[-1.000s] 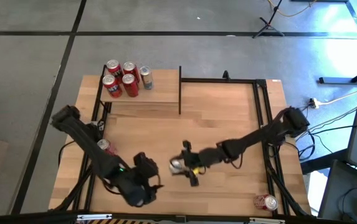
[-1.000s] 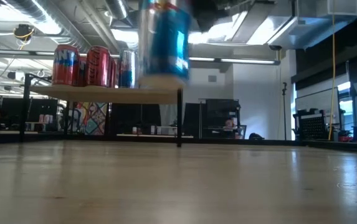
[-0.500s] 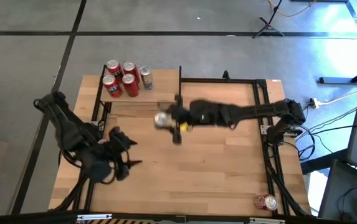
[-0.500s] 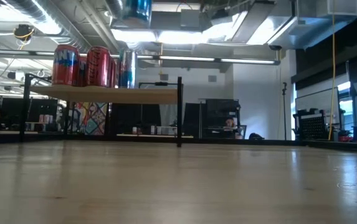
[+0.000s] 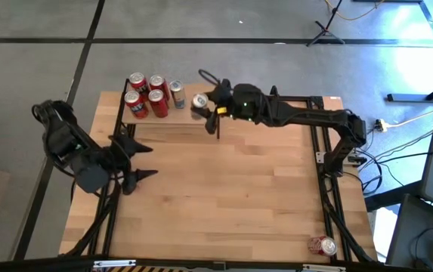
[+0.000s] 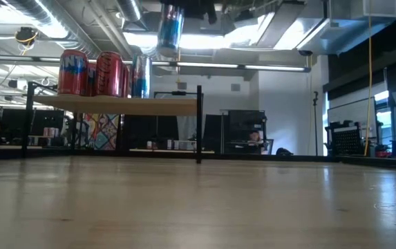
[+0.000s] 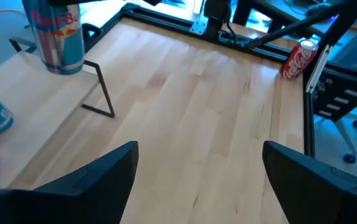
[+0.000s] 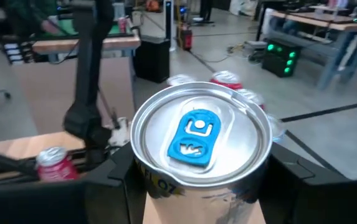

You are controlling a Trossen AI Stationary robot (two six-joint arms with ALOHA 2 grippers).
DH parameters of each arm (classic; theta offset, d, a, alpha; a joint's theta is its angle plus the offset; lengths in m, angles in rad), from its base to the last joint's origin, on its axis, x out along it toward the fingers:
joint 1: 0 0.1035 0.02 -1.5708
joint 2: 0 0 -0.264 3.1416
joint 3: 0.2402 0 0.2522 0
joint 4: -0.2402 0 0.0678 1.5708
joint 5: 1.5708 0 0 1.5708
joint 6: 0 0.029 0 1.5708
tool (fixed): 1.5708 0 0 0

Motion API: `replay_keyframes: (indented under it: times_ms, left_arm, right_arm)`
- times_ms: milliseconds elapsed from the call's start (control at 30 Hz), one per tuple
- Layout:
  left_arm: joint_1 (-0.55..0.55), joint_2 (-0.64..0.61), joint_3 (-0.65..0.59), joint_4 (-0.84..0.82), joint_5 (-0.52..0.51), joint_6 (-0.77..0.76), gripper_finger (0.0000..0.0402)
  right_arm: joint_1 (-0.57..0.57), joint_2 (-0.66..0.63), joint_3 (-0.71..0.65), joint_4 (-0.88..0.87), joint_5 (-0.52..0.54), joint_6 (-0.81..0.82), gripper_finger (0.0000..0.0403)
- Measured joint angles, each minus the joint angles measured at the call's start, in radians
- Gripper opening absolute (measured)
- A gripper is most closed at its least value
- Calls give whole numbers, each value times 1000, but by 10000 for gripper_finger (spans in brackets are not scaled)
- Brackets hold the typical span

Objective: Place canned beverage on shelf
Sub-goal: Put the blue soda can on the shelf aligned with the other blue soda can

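My right gripper needs to set the blue-and-silver can down and let go of it on the shelf [image 5: 178, 112], in front of the silver-blue can.
My right gripper [image 5: 210, 106] is shut on a blue-and-silver can [image 5: 199, 103], held in the air over the right part of the shelf [image 5: 190, 119], a light-wood board on thin black posts. The can also shows in the low view [image 6: 171, 28] and in the left wrist view [image 7: 57, 37]. Several red cans [image 5: 146, 94] and one silver-blue can [image 5: 177, 94] stand on the shelf. My left gripper [image 5: 139, 159] is open and empty over the table's left part. My right gripper pinches the can's side wall just below its top rim [image 8: 166, 186] between its two fingers [image 8: 113, 180]. The fingers come from the table's right side. The can is upright, top up, and hangs clear above the shelf board [image 6: 171, 28].
A red can [image 5: 323, 245] stands at the table's near right corner and also shows in the left wrist view [image 7: 298, 57]. A black frame [image 5: 276, 97] runs along the far and right edges. The wooden tabletop [image 5: 231, 189] lies bare in the middle.
My right gripper has carried the can up from the table's middle toward the far left, and it now hangs over the shelf's right part. My left gripper has drawn back from the near middle toward the table's left edge.
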Motion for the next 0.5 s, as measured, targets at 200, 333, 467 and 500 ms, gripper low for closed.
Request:
replay_keyframes:
  times_ms: [200,333,467,500]
  left_arm:
    - [0,-24,0,-5,-28,-4,331]
    - [2,-26,0,-5,-34,-1,331]
    - [2,-25,0,-14,-35,-1,331]
    - [2,-25,0,-13,-35,-1,331]
  right_arm:
    - [-41,53,18,89,-47,3,206]
    - [-50,124,93,54,-79,15,206]
    - [-49,202,197,3,-79,16,206]
    - [-49,224,224,-8,-79,16,206]
